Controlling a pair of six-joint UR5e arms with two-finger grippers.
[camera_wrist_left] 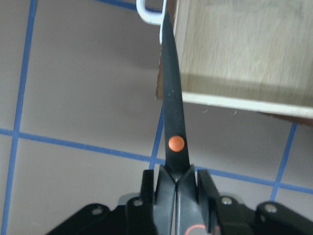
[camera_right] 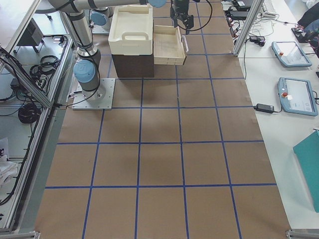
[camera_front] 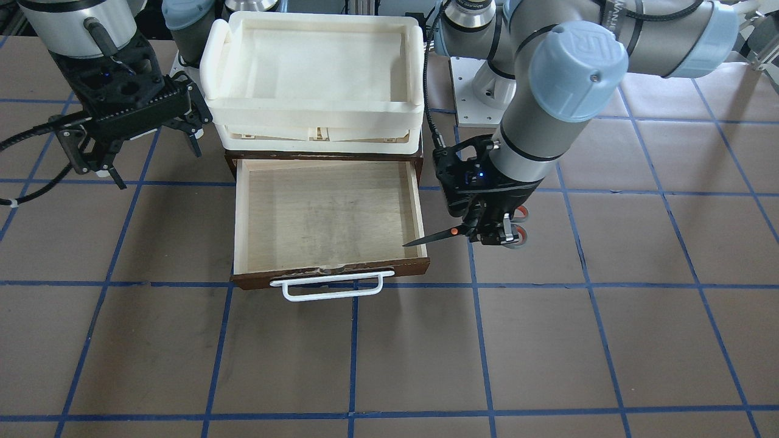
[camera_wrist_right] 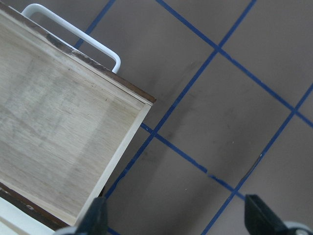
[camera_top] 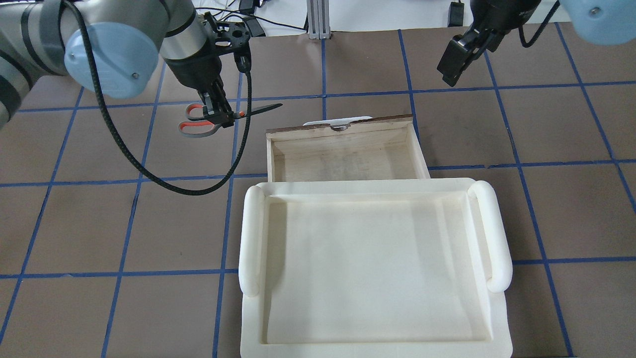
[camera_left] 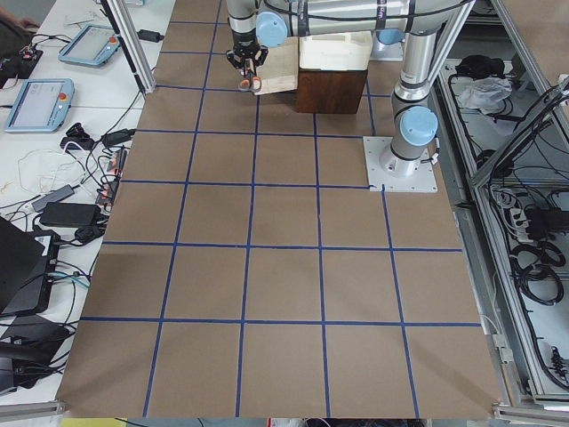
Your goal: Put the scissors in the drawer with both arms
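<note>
I need to let go of the scissors with my left gripper on the middle of the drawer's bare pale wood bottom [camera_front: 339, 223].
The drawer [camera_front: 328, 207] stands pulled open, its pale wood inside bare and its white bar handle [camera_front: 331, 291] on the front. It also shows in the overhead view [camera_top: 348, 154]. My left gripper [camera_front: 487, 234] is shut on the scissors [camera_front: 435, 237] near their orange pivot and holds them above the table beside the drawer. The closed blades point at the drawer's side wall, with the tip about at its front corner. The left wrist view shows the blade [camera_wrist_left: 171, 107] reaching the drawer's corner [camera_wrist_left: 244, 49]. My right gripper [camera_front: 157, 165] is open and empty, raised beside the drawer's other side [camera_wrist_right: 58, 132].
A cream-white plastic tray [camera_front: 316, 115] sits on top of the dark cabinet behind the drawer and overhangs the drawer's back. The brown table [camera_front: 548, 353] carries blue tape grid lines. A black cable [camera_top: 149, 179] hangs in a loop from the left arm.
</note>
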